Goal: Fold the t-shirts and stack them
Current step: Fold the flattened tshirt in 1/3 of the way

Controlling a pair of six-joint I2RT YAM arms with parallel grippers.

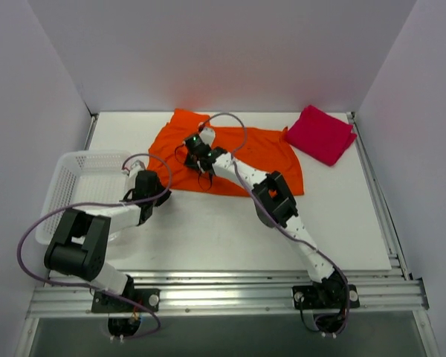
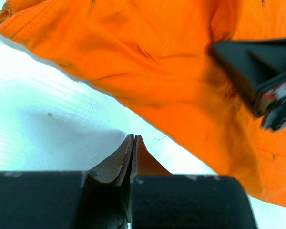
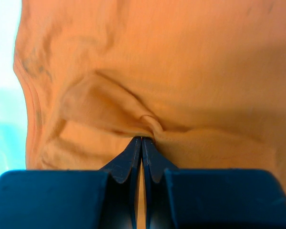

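The left gripper is shut short of the orange t-shirt's near edge, so it should open its fingers and pinch the cloth (image 2: pixel 52 47) next to the t-shirt's frayed corner.
An orange t-shirt (image 1: pixel 245 152) lies spread and rumpled at the back centre of the table. A red t-shirt (image 1: pixel 321 132) sits folded at the back right. My right gripper (image 1: pixel 195 152) is down on the left part of the orange shirt, shut on a puckered fold of its cloth (image 3: pixel 150 125); the tips (image 3: pixel 142 139) meet right at the pucker. My left gripper (image 1: pixel 164 193) rests just off the orange shirt's near left edge. It is shut with nothing between its fingers (image 2: pixel 133 139), over bare table, with the orange t-shirt (image 2: pixel 148 62) beyond it.
A white mesh basket (image 1: pixel 63 186) stands at the left edge beside my left arm. The table (image 1: pixel 208 230) is white, walled on three sides. A metal rail (image 1: pixel 230 294) runs along the near edge. My right gripper's dark body (image 2: pixel 257 76) shows in the left wrist view.
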